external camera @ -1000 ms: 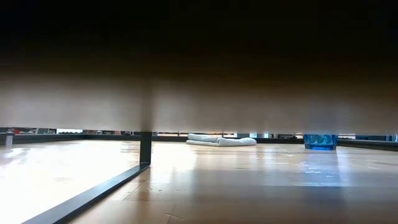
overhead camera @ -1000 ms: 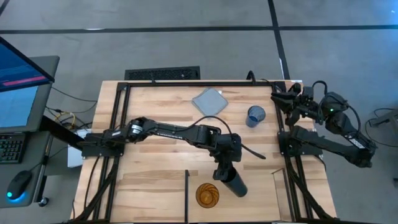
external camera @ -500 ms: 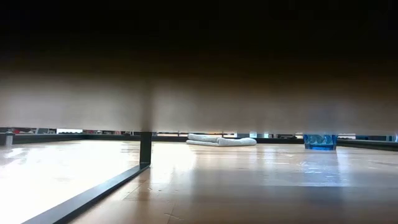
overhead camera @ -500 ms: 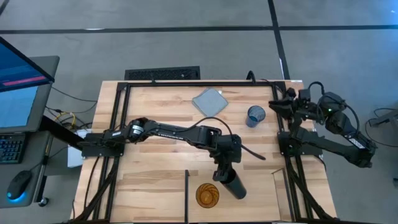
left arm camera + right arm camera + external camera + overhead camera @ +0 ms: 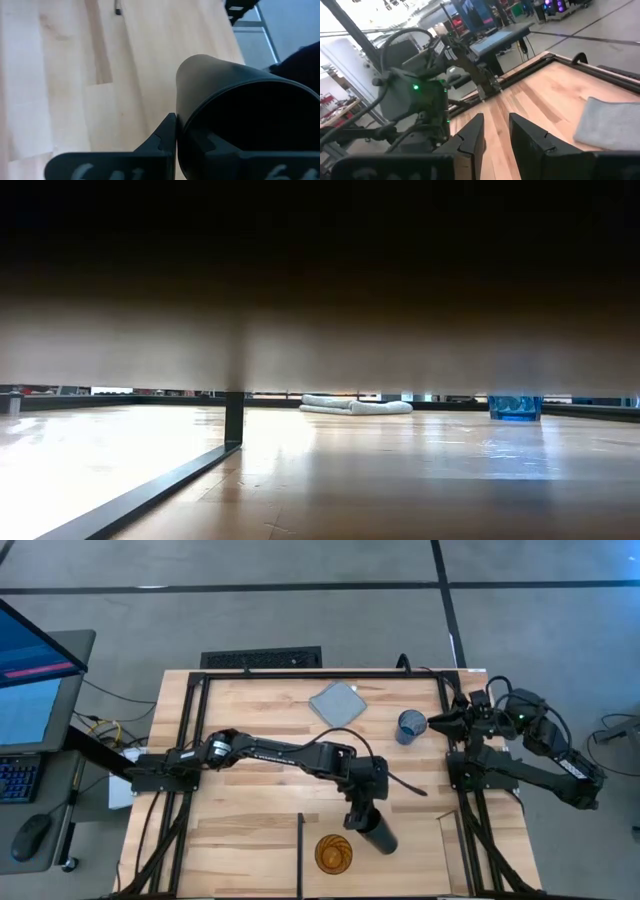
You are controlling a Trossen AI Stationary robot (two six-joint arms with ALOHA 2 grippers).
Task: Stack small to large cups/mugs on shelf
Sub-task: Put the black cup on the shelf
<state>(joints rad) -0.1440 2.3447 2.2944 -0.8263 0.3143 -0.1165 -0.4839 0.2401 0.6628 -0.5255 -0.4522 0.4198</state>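
My left gripper is going to release the black cup on the bare wood (image 5: 366,791) just past the far edge of the shelf.
My left gripper (image 5: 360,817) is near the table's near edge, shut on the black cup (image 5: 377,837), which lies tilted with its base toward the near right. The amber tumbler (image 5: 333,853) stands upright on the shelf (image 5: 415,860), just left of the black cup. The blue cup (image 5: 411,726) (image 5: 515,407) stands upright at the far right of the table. My right gripper (image 5: 436,721) (image 5: 496,134) is open, a short way right of the blue cup, touching nothing. The low view does not show the black cup. My left gripper holds the black cup by its rim wall (image 5: 181,131), at the mouth end. One finger (image 5: 165,136) is outside the wall and the other is inside the dark hollow. The cup points away from the fingers, tilted; whether its base rests on the wood I cannot tell.
A grey-blue folded cloth (image 5: 337,702) (image 5: 355,405) lies at the far middle of the table. A thin black divider bar (image 5: 301,838) (image 5: 235,420) stands left of the amber tumbler. Black frame rails run along the table's edges (image 5: 190,740). Bare wood lies between the blue cup and the shelf.
My right gripper has moved toward the near edge, nearing the blue cup. The left arm and the black cup have kept almost still.
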